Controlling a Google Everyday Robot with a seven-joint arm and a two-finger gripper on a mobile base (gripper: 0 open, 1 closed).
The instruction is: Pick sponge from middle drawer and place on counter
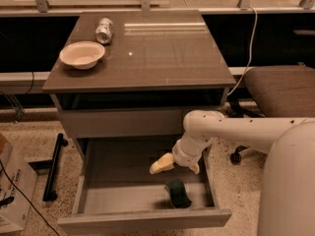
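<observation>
Next, my gripper will go down to the dark green sponge's back half (pixel 177 189), away from the drawer's front, and close across its sides.
The dark green sponge (pixel 177 192) lies on the pale floor of the open middle drawer (pixel 98 200), near its front right. My gripper (pixel 177 167) hangs inside the drawer, just above and behind the sponge, not touching it. Its pale yellow fingers (pixel 161 164) are spread apart and hold nothing. The white arm reaches in from the right. The brown-grey counter (pixel 167 53) is the cabinet top above the drawer.
A pale bowl (pixel 81 54) and a metal can (pixel 104 30) lying on its side sit on the counter's left part. A brown office chair (pixel 283 90) stands to the right. A cardboard box (pixel 12 191) and a black bar (pixel 53 167) are on the floor at left.
</observation>
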